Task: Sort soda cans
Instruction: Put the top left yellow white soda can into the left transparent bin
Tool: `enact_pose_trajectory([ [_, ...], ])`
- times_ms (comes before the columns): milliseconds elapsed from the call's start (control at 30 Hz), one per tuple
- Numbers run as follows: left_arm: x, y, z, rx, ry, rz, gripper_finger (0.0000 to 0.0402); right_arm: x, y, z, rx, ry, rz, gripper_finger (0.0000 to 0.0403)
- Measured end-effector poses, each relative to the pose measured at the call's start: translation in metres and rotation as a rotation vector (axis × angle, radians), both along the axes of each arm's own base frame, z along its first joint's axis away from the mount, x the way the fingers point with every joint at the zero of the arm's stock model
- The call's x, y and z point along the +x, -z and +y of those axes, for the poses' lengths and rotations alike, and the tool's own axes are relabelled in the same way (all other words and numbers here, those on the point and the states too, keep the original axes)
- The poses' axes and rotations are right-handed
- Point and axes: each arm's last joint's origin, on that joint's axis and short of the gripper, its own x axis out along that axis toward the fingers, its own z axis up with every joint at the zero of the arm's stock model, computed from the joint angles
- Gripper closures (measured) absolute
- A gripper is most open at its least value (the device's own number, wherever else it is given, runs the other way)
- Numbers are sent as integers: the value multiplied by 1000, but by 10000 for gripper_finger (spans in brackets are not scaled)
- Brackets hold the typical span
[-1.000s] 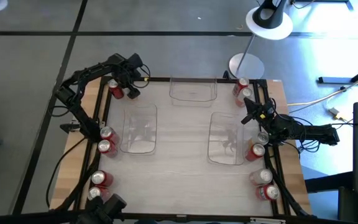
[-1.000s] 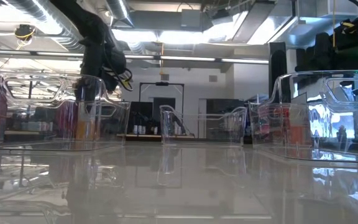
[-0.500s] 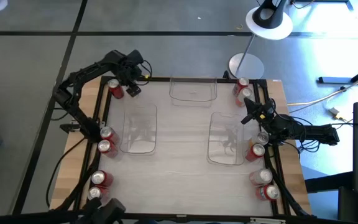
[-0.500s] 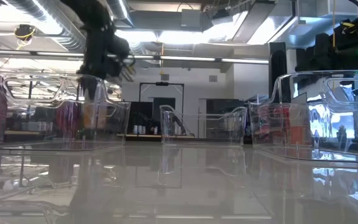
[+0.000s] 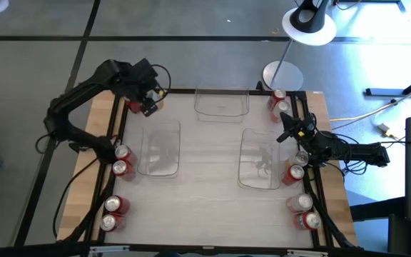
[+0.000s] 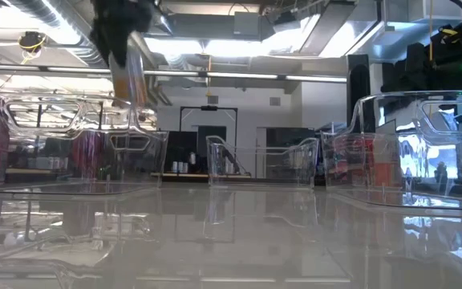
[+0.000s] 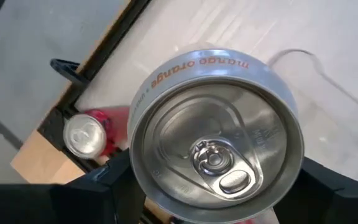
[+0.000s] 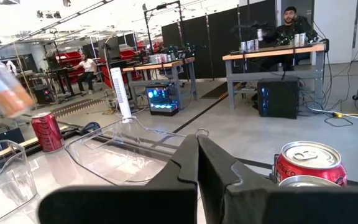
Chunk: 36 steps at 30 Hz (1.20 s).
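I need to let go of the pale can, now held high above the bins, with my left gripper inside the far half of the clear bin (image 5: pixel 165 139) that is nearest my left gripper.
My left gripper (image 5: pixel 147 102) is shut on a pale soda can (image 7: pixel 216 130) marked "mango orange", held above the table's far left corner. In the low view the can (image 6: pixel 127 76) hangs high above the bins. A red can (image 7: pixel 89 134) stands on the table below it. My right gripper (image 5: pixel 285 133) is shut and empty (image 8: pixel 197 155), and hovers at the table's right side beside the right clear bin (image 5: pixel 260 158). Other red cans stand along the left edge (image 5: pixel 122 160) and the right edge (image 5: pixel 295 171). My left gripper pinches the pale can's side wall just below its top rim (image 7: pixel 137 171) between its two fingers, one on each opposite side. The fingers (image 7: pixel 107 186) come from above, pointing down along the can. The can is lifted clear of the table, top up and a little tilted.
Three clear plastic bins stand on the table: left (image 5: pixel 159 146), far middle (image 5: pixel 222 103), right. More cans stand at the far right corner (image 5: pixel 278 101), near left (image 5: pixel 113 213) and near right (image 5: pixel 302 213). A lamp base (image 5: pixel 282 73) stands beyond the far edge.
My left gripper has risen from the table's far left corner with the pale can, lifting it clear from beside the red can, which stays put. The can has tipped slightly as it rose.
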Motion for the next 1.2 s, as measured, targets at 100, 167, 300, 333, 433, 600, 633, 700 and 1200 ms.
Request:
enact_pose_trajectory([
  [100, -1, -5, -21, -50, 32, -44, 144, 0, 0, 0, 0, 0, -1, 402],
  [167, 1, -7, -34, -81, 49, -68, 144, 0, 0, 0, 0, 0, 0, 402],
  [300, 6, -6, -57, -121, 74, -70, 144, 0, 0, 0, -1, -9, -1, 402],
  [333, 8, -4, -62, -128, 79, -70, 145, 0, 0, 0, -1, -10, 0, 402],
  [433, 13, 4, -77, -152, 92, -49, 145, 0, 0, 0, 0, -10, -2, 402],
  [600, 17, 37, -90, -216, 36, 40, 145, 0, 0, 0, -1, -20, -2, 402],
  [633, 20, 45, -89, -216, 33, 41, 145, 0, 0, 0, -1, -21, -2, 402],
  [700, 26, 60, -87, -207, 27, 17, 145, 0, 0, 0, -1, -21, -2, 402],
  [1200, 19, 147, -57, -222, -48, 82, 145, 1, 0, 0, 6, -26, -11, 402],
])
